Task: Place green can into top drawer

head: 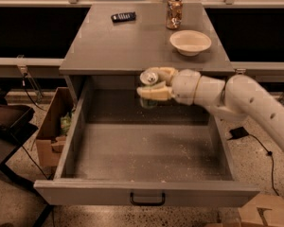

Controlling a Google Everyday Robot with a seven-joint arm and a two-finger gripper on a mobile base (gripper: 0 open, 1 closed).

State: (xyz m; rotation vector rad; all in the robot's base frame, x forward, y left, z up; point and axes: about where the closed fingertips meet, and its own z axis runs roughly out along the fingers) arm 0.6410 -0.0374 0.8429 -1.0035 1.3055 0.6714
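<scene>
The robot's gripper needs to release the green can around the middle of the open top drawer's grey bottom (146,139).
My gripper (151,85) is shut on the green can (148,78), whose silver top shows between the cream fingers (155,92); its lower body is dim against the drawer's shadowed back. The can hangs above the rear of the open top drawer (146,193), just in front of the cabinet's front edge. The drawer is wide, grey, speckled with crumbs, and has a black handle (147,200) on its front panel. My white arm reaches in from the right.
On the cabinet top (109,41) stand an orange-brown can (174,13), a white bowl (190,42) and a black remote (123,17). A cardboard box (52,131) sits on the floor left of the drawer. A cable (255,141) lies on the floor at right.
</scene>
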